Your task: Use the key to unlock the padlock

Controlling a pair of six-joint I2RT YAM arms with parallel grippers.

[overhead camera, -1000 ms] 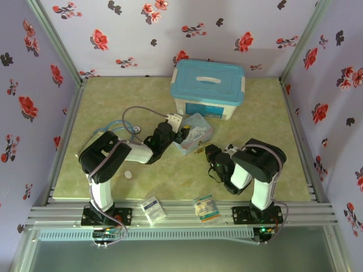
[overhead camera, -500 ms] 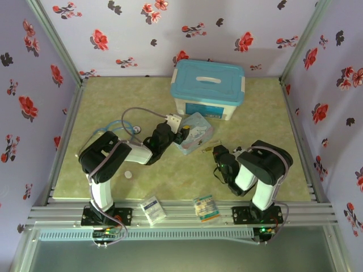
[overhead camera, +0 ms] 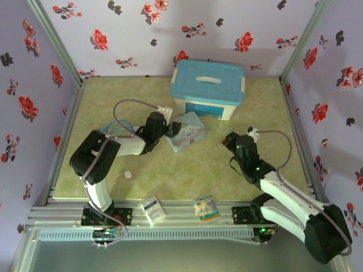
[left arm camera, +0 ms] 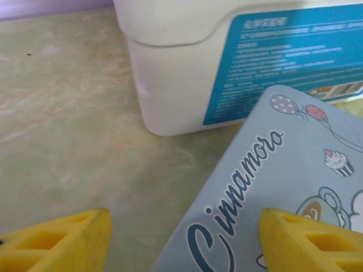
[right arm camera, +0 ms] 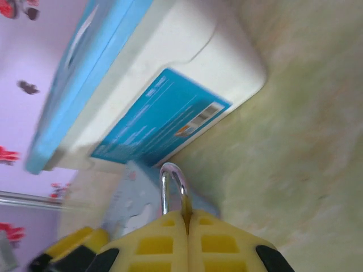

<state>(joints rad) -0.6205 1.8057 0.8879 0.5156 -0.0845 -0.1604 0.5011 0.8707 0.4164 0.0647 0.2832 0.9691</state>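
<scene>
The robot's right gripper should set the padlock down on the bare table midway (overhead camera: 227, 165) between the storage box and the front rail.
My right gripper (right arm camera: 187, 218) is shut on the padlock (right arm camera: 173, 187). Its thin silver shackle sticks out past the yellow fingertips, and the brass body is hidden between the pads. From above, the right gripper (overhead camera: 228, 140) sits right of the pale-blue cartoon tin (overhead camera: 187, 131). My left gripper (overhead camera: 169, 130) is at the tin's left edge. In the left wrist view it (left arm camera: 184, 241) stands open, one finger (left arm camera: 62, 241) over the table and the other (left arm camera: 309, 241) over the tin lid (left arm camera: 283, 181). The key is hidden.
A white storage box with a blue lid (overhead camera: 208, 89) stands just behind the tin. A small white disc (overhead camera: 129, 175) lies front left. Two packets (overhead camera: 153, 209) (overhead camera: 205, 208) rest on the front rail. Floral walls close in three sides.
The right arm has unfolded and reached out to the right and further back, carrying the padlock. The left gripper and the tin have shifted a little to the left.
</scene>
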